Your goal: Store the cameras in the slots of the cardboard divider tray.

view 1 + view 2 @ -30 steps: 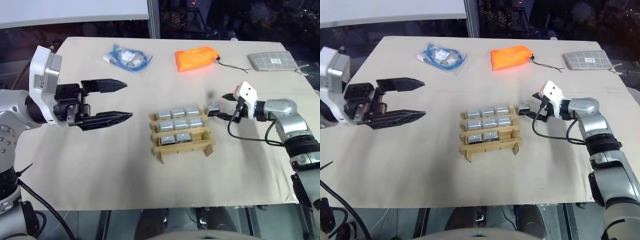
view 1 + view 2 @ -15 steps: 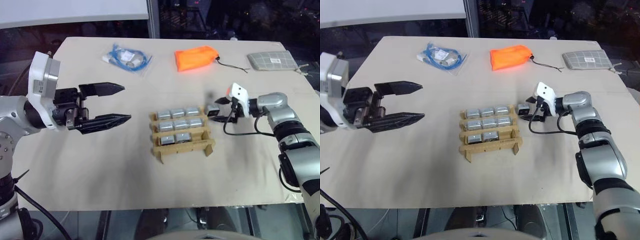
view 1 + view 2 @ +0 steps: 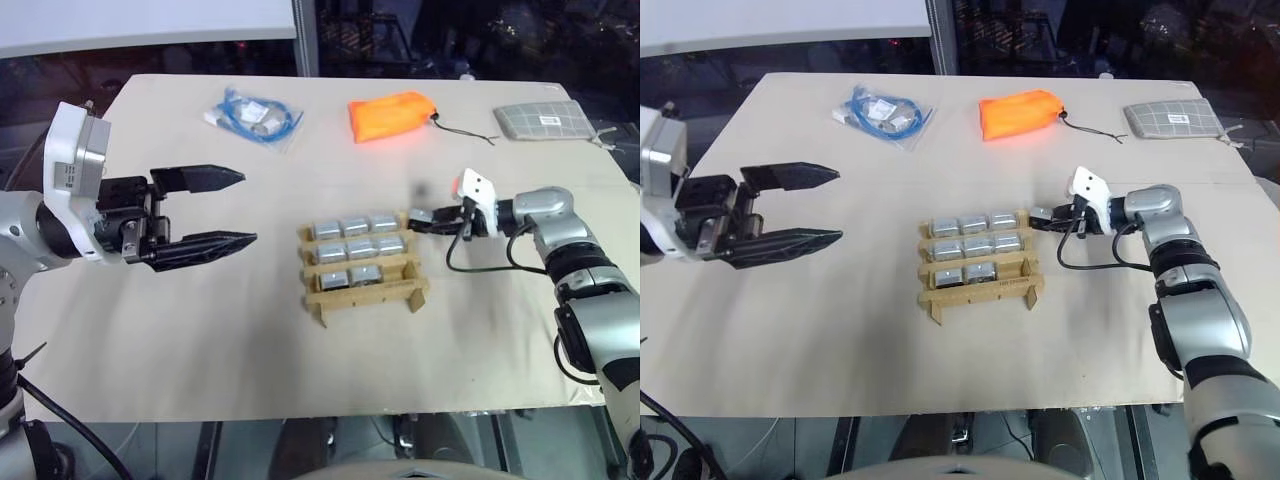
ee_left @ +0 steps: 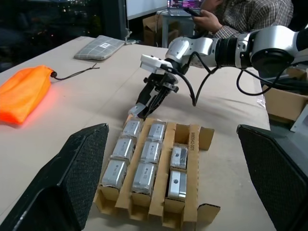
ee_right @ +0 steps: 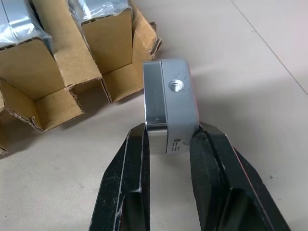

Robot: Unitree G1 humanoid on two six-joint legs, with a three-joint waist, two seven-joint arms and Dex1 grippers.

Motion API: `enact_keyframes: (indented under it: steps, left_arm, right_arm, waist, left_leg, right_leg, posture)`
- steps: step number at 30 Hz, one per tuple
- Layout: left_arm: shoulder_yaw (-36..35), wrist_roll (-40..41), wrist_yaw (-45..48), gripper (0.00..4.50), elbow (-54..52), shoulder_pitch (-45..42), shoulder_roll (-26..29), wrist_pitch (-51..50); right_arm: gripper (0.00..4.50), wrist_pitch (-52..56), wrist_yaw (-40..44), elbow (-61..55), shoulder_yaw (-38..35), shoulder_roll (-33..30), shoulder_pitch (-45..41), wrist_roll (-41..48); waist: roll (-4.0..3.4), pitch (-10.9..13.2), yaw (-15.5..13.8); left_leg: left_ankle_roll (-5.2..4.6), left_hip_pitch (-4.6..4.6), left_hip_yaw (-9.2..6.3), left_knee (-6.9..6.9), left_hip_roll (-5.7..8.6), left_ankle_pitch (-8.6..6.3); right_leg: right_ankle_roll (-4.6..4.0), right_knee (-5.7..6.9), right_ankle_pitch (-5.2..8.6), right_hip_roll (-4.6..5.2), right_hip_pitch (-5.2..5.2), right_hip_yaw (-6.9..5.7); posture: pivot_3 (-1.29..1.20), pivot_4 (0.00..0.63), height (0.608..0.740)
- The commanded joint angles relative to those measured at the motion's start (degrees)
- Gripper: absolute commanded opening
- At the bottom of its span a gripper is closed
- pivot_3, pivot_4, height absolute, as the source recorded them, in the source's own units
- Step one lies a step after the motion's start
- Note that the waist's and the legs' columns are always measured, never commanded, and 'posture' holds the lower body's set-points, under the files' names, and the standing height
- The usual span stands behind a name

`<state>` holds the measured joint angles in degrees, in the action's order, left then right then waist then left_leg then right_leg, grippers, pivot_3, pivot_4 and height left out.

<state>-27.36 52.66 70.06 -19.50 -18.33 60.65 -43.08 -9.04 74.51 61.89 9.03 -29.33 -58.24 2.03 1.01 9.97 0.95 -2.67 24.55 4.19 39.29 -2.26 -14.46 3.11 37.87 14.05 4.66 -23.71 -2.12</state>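
Note:
I need to set the camera with my right gripper into the empty slot of the tray's front row (image 3: 401, 266).
The cardboard divider tray (image 3: 366, 291) sits mid-table with several silver-grey cameras (image 3: 356, 249) in its slots; one slot (image 4: 185, 133) at the front right stands empty. My right gripper (image 3: 418, 217) is down at the tray's far right corner, shut on one more camera (image 5: 171, 108), which its two black fingers (image 5: 132, 163) pinch by the sides just beside the cardboard wall. My left gripper (image 3: 248, 208) hovers open well to the left of the tray with nothing between its fingers (image 4: 72, 178).
An orange pouch (image 3: 392, 116), a bag of blue cable (image 3: 255, 113) and a grey checked pouch (image 3: 545, 121) lie along the table's far side. A person (image 4: 240, 14) sits beyond the table in the left wrist view.
My right gripper was open around the loose camera by the tray's corner and has shut on it. The left gripper has stayed open and in place.

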Motion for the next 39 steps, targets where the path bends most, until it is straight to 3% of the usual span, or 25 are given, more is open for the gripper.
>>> enact_keyframes:
  steps: [1,5,10,14,18,25,31,39]
  left_arm:
    - [1.02,-0.51,0.97,4.50,0.07,-0.84,1.25,1.31]
    - [2.36,-1.03,2.41,4.50,1.26,-1.62,1.40,2.17]
    - [5.13,-2.36,4.80,4.50,3.60,-3.62,1.53,3.93]
    - [8.18,-3.47,6.13,4.50,5.11,-6.13,0.79,5.42]
    - [10.30,-4.10,7.02,4.50,6.42,-8.26,0.13,6.29]
    - [11.68,-4.40,8.18,4.50,7.19,-9.79,-0.18,6.74]
    - [10.86,-3.75,7.91,4.50,6.00,-8.63,-0.40,6.46]
    - [8.79,-2.95,6.67,4.50,4.44,-6.50,0.09,5.83]
  right_arm:
    - [0.63,1.13,1.84,-5.72,-3.07,-3.20,-0.17,2.05]
    - [0.63,5.17,4.42,-16.20,-4.62,-7.04,2.77,4.52]
    - [0.63,21.65,8.17,-46.09,-5.76,-12.61,11.65,13.57]
    - [0.63,35.10,6.20,-68.44,-5.39,-13.86,18.31,22.53]
    - [0.63,40.46,2.15,-79.38,-2.78,-13.53,22.61,24.05]
    - [0.63,32.45,-1.83,-74.76,1.69,-12.08,24.79,16.53]
    - [0.63,25.28,1.07,-66.53,3.48,-12.75,22.30,12.79]
    - [0.63,23.02,2.65,-64.02,5.89,-10.80,21.57,11.44]
  waist:
    - [-0.04,0.04,-0.03]
    - [-0.08,0.08,-0.18]
    - [-0.10,0.10,-0.21]
    - [-0.10,0.10,-0.05]
    - [-0.09,0.09,-0.35]
    - [-0.06,0.08,-0.49]
    - [-0.05,0.08,-0.37]
    - [-0.05,0.09,-0.34]
  left_leg:
    - [0.00,0.00,0.00,0.00,0.00,0.00]
    - [0.00,0.03,-0.02,-0.01,0.00,0.00]
    - [0.00,0.04,-0.02,-0.03,-0.02,0.00]
    - [-0.01,-0.01,0.00,-0.03,-0.04,0.00]
    - [-0.02,-0.01,0.00,-0.01,-0.02,-0.01]
    - [-0.03,0.02,-0.01,0.03,0.02,-0.01]
    - [-0.03,0.02,-0.01,0.03,0.02,-0.01]
    - [-0.02,0.03,-0.02,0.03,0.00,-0.01]
  right_leg:
    - [0.00,0.00,0.00,0.00,0.00,0.00]
    - [0.00,-0.02,0.00,0.00,-0.01,-0.03]
    - [0.00,-0.01,0.00,0.00,-0.02,-0.04]
    - [0.00,0.03,0.00,-0.02,-0.01,-0.02]
    - [0.01,0.03,0.00,0.00,0.00,-0.04]
    - [0.01,0.03,0.01,0.00,-0.01,-0.04]
    - [0.01,0.03,0.01,-0.01,-0.01,-0.04]
    - [0.01,0.02,0.01,-0.02,-0.01,-0.04]
  posture:
    - [0.00,0.150,0.740]
    - [0.00,0.150,0.740]
    - [0.00,0.150,0.740]
    - [0.00,0.150,0.740]
    - [0.00,0.150,0.740]
    - [0.00,0.150,0.740]
    - [0.00,0.150,0.740]
    - [0.00,0.150,0.740]
